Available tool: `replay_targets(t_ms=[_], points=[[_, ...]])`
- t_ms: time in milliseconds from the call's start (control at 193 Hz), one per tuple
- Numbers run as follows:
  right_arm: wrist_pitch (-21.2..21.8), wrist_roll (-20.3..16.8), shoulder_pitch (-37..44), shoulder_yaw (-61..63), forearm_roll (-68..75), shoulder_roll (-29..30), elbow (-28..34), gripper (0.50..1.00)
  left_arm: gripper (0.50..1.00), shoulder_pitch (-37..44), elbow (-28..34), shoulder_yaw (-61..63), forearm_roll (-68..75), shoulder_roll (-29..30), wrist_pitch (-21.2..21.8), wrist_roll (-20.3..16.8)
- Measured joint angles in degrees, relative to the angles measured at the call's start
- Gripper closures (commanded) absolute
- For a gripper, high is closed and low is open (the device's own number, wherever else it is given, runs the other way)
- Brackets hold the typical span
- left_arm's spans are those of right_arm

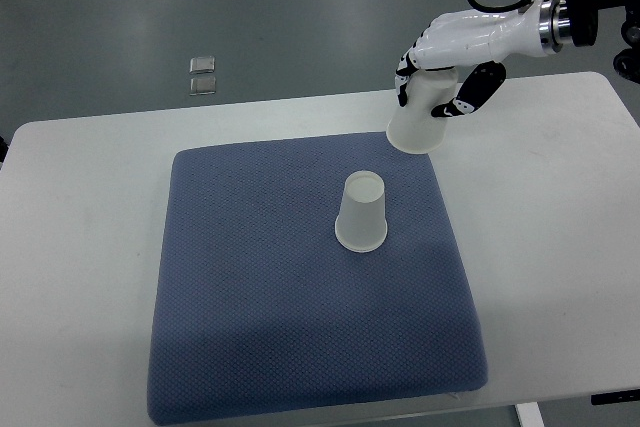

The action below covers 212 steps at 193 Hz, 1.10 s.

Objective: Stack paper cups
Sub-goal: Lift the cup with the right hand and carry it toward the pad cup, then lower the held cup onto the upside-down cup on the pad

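Note:
I should use my right gripper to release its white paper cup, now tilted above the mat's far corner, over the top of the paper cup [363, 177] that is standing on the mat.
A white paper cup [362, 213] stands upside down near the middle of the blue mat [250, 287]. My right hand [440, 67] comes in from the upper right and is shut on a second white paper cup [417, 119]. That cup is held upside down and tilted, above the mat's far right corner, up and to the right of the standing cup. The left arm does not show.
The mat lies on a white table [560, 207]. Two small metal floor plates [204, 75] show on the grey floor beyond the table's far edge.

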Motion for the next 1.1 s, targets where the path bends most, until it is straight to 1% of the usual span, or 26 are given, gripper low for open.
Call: replay_targets(t_ms=[197,369,571,1101], points=[[2.4,0.7,1.6,0.4,2.3,0.3,3.7,0.987,0.5,0.0,0.0,0.0,0.0,0.0,0.0,0.0],[4.4,0.6,1.8,1.4,4.2,2.0,4.5,0.987,0.5,0.0,0.0,0.0,0.0,0.0,0.0,0.0],[4.4,0.0,1.3,1.5,4.5,5.0,4.0,0.987,0.5,0.0,0.0,0.0,0.0,0.0,0.0,0.0],[3.2,-0.1,-2.4,1.5,2.8,6.5,1.6,0.987,0.5,0.0,0.0,0.0,0.0,0.0,0.0,0.0]])
